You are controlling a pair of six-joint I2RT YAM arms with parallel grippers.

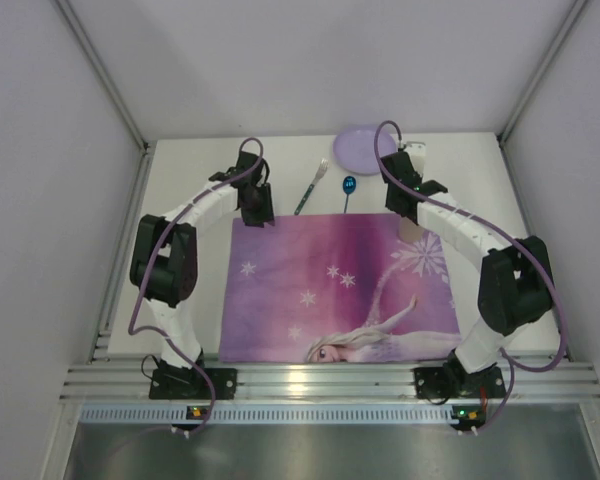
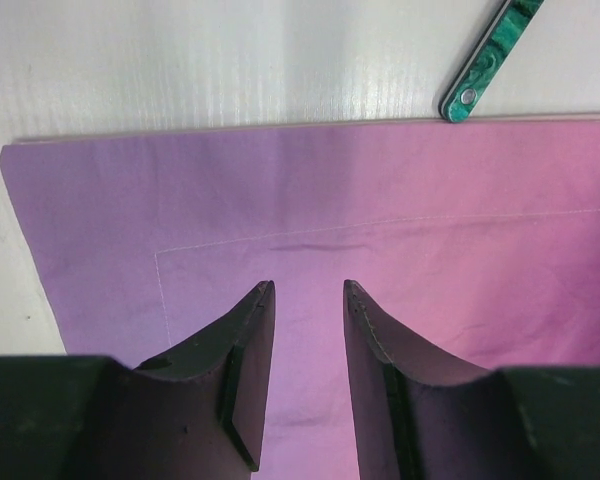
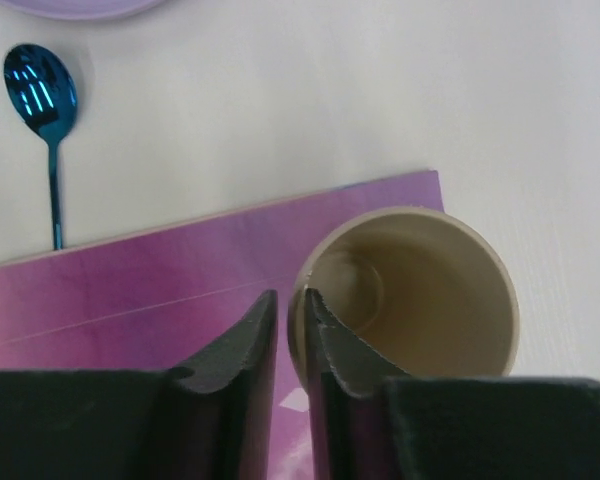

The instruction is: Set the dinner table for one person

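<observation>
Next, my left gripper should go to the middle of the green handle (image 1: 305, 198) of the fork beyond the placemat and close there.
A purple-pink snowflake placemat (image 1: 340, 290) lies on the white dinner table (image 1: 180, 200). My right gripper (image 3: 290, 300) is shut on the rim of a beige cup (image 3: 420, 290), one finger outside the wall and one inside, at the mat's far right corner (image 1: 409, 229). My left gripper (image 2: 308, 288) is open and empty just above the mat's far left corner (image 1: 257, 215). A green-handled fork (image 1: 311, 187), a blue spoon (image 1: 349, 190) and a lilac plate (image 1: 363, 150) lie on the table beyond the mat.
The fork's handle end (image 2: 490, 60) touches the mat's far edge. The spoon (image 3: 45, 110) lies left of the cup, its handle reaching the mat. White walls enclose the table on three sides. An aluminium rail (image 1: 320, 380) runs along the near edge.
</observation>
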